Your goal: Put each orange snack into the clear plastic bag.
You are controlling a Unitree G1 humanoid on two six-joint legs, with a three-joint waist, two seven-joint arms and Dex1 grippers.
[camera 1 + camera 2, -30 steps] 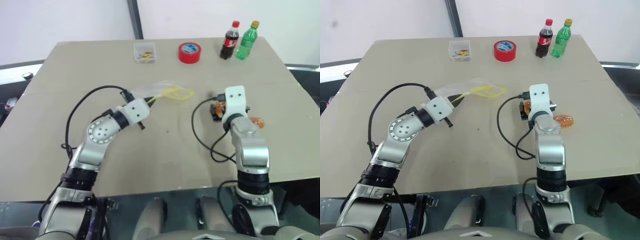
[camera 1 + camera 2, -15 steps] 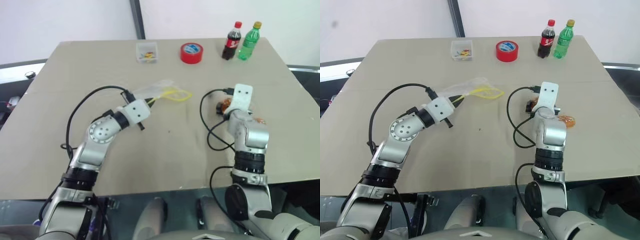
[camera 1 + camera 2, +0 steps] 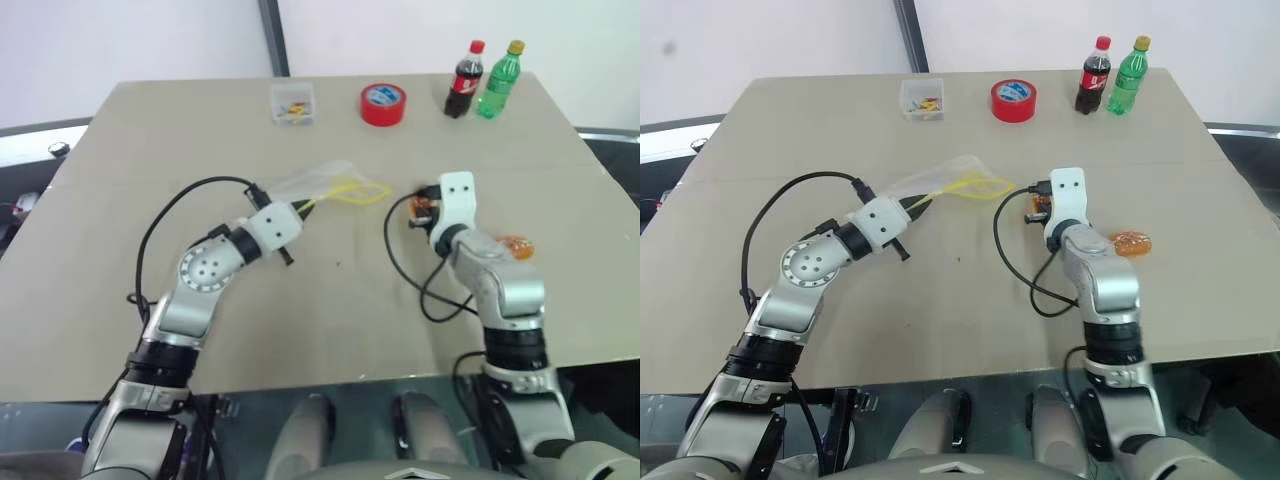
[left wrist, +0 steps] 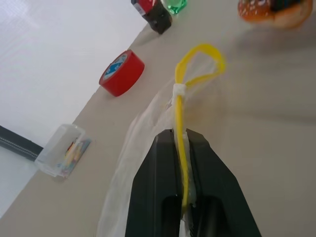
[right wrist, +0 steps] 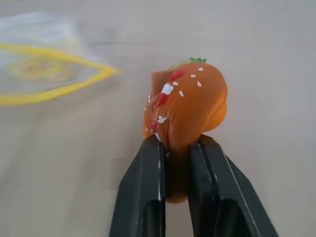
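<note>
My right gripper is going to let go of the orange snack inside the clear plastic bag, just within the bag's yellow-rimmed opening (image 3: 358,194) (image 5: 57,71).
My left gripper (image 3: 300,207) is shut on the yellow seal strip of the clear plastic bag (image 3: 322,180). It holds the bag's yellow-rimmed mouth (image 4: 200,61) open toward the right. My right gripper (image 5: 177,143) is shut on one orange snack (image 5: 190,98), a speckled bun, squeezed between the two black fingers. That snack (image 3: 421,207) is a short way right of the bag's mouth. A second orange snack (image 3: 515,246) lies on the table to the right of my right arm.
At the table's far edge stand a small clear box (image 3: 293,103), a red tape roll (image 3: 383,104), a cola bottle (image 3: 461,80) and a green bottle (image 3: 498,78). Black cables loop beside both arms on the tan table (image 3: 330,300).
My right gripper closed on the orange snack and moved left with it toward the bag's mouth. The left arm and the bag stayed put.
</note>
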